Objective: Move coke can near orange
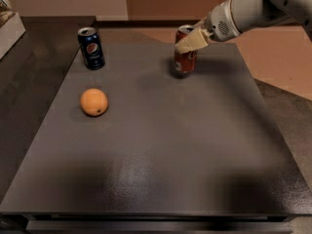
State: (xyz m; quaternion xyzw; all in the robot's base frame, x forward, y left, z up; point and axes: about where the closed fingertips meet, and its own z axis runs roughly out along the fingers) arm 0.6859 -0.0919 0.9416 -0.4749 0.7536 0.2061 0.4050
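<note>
The robot's gripper should release the coke can close beside the orange (122,106), on the side of the orange away from the white box.
The red coke can (185,62) stands upright at the back of the dark table (161,150), right of centre. My gripper (188,42) reaches in from the upper right and is shut on the can's upper part, with a beige finger (191,43) across its front. The orange (94,102) lies on the left side of the table, well to the left of the can and nearer to me.
A dark blue Pepsi can (91,48) stands at the back left, behind the orange. A white box (10,27) sits off the table at the far left. The table's right edge borders a tan floor.
</note>
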